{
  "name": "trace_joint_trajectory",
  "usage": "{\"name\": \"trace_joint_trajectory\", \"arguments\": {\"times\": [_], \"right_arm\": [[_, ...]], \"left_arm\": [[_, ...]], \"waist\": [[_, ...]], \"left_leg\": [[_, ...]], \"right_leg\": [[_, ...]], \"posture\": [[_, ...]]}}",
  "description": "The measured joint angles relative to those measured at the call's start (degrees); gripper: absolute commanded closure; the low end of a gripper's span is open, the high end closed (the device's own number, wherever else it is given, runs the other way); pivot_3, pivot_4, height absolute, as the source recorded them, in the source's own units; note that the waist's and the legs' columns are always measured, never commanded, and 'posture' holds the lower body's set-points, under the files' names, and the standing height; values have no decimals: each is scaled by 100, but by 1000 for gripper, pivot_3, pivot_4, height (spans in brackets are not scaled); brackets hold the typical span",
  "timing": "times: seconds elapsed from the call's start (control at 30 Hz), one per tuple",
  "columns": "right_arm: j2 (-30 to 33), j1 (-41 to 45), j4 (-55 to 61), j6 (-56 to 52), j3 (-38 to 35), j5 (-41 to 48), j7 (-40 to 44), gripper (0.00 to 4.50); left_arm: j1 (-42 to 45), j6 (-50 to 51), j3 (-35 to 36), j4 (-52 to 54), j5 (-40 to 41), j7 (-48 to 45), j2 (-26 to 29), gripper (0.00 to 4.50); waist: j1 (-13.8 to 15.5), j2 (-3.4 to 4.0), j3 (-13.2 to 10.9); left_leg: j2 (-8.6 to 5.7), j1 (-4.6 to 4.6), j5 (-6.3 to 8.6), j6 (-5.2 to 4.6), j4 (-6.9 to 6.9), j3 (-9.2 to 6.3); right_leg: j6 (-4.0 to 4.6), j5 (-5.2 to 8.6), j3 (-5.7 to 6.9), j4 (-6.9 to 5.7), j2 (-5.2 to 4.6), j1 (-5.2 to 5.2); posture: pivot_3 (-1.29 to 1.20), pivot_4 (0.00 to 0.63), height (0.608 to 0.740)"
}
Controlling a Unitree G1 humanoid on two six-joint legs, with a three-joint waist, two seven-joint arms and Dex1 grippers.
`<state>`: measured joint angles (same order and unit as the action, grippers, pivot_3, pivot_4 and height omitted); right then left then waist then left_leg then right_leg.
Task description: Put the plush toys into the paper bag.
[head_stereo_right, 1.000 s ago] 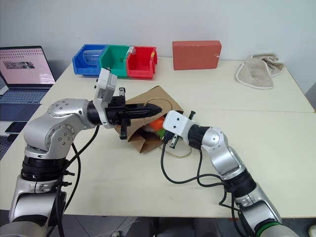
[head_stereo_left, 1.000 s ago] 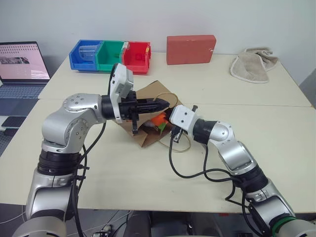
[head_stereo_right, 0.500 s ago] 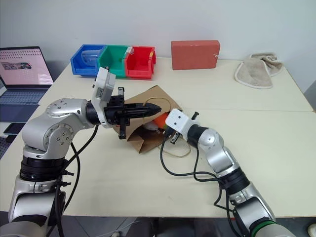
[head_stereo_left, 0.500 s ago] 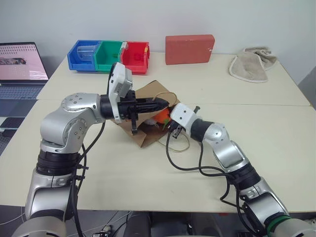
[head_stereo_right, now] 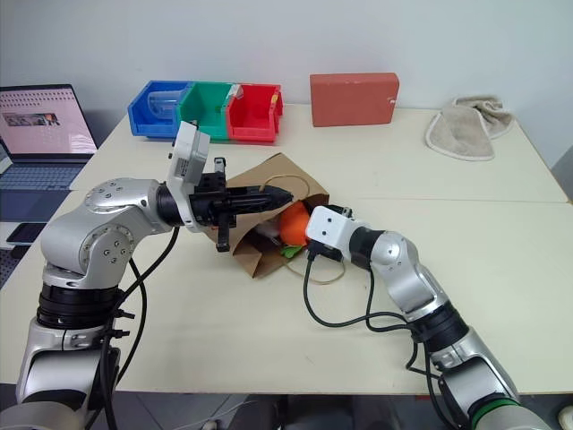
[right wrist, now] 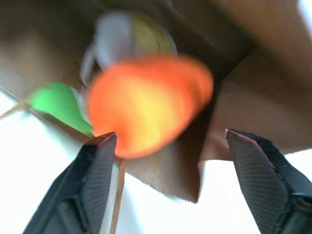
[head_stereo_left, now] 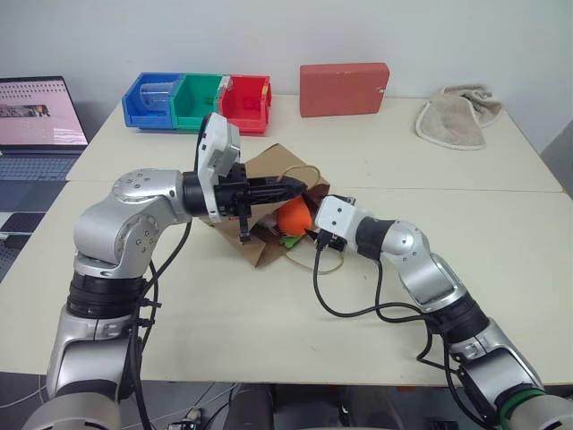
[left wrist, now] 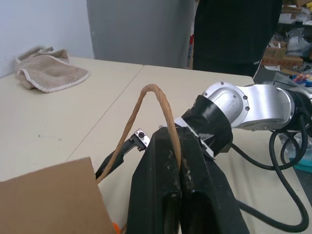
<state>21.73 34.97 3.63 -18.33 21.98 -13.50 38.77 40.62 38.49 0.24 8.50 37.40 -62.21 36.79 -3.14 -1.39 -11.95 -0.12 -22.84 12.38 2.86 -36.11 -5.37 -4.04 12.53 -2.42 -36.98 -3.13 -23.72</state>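
Observation:
The robot's left gripper will release the brown paper bag upright on the table (head_stereo_left: 306,227) in front of the red block.
The brown paper bag (head_stereo_left: 271,165) lies on its side on the table, mouth facing my right arm. My left gripper (head_stereo_left: 300,187) is shut on the bag's upper twisted handle (left wrist: 157,95) and holds the mouth up. The orange carrot toy (head_stereo_left: 294,215) sits in the mouth, its green leaves (right wrist: 61,102) at the lip. Behind it, deeper inside, rests the white egg toy with a yellow face (right wrist: 136,34). My right gripper (right wrist: 170,134) is open just outside the mouth, and its fingers (right wrist: 97,165) flank the carrot without gripping it.
The bag's second handle loop (head_stereo_left: 329,262) lies on the table under my right wrist. At the back stand blue, green and red bins (head_stereo_left: 199,100), a red block (head_stereo_left: 345,88) and a beige towel (head_stereo_left: 457,116). A laptop (head_stereo_left: 36,116) is at the far left.
My right gripper has opened and let go of the carrot, which now rests in the bag's mouth. The left gripper has kept still on the handle.

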Motion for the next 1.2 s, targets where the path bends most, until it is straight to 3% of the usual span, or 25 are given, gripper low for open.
{"name": "trace_joint_trajectory", "arguments": {"times": [0.3,0.47,0.73,0.83,1.1,1.2], "right_arm": [[610,-82,908,-409,-508,830,858,1009],[1221,-757,1226,-1086,-745,1278,1314,1009],[209,-934,471,-1975,-852,1582,534,1009],[-67,-751,22,-2138,-876,1711,364,1558],[-33,-587,-162,-2213,-888,1830,407,4454],[-13,-586,-160,-2212,-893,1926,408,4454]], "left_arm": [[2,-22,-4,-2,-20,32,-57,4500],[0,-23,-1,-3,-24,33,-57,4500],[-8,-25,-3,0,-28,32,-59,4500],[-10,-25,-2,0,-39,35,-58,4500],[-20,-25,-2,12,-48,50,-58,4500],[-20,-25,-2,12,-47,49,-58,4500]], "waist": [[16,0,0],[72,-1,0],[-5,0,0],[-1,0,0],[4,0,0],[3,0,0]], "left_leg": [[0,0,0,0,0,-1],[0,-2,0,-1,-1,0],[4,6,-1,-1,-2,5],[2,1,-1,-1,-2,5],[1,0,0,-1,0,3],[2,1,0,-1,-1,2]], "right_leg": [[0,0,1,0,0,1],[0,0,1,4,-1,2],[2,-1,-3,-6,3,2],[2,-2,-5,0,1,1],[2,-1,-2,1,1,1],[1,-1,-1,-1,2,1]], "posture": [[0,150,740],[0,150,740],[0,150,740],[0,150,740],[0,150,740],[0,150,740]]}}
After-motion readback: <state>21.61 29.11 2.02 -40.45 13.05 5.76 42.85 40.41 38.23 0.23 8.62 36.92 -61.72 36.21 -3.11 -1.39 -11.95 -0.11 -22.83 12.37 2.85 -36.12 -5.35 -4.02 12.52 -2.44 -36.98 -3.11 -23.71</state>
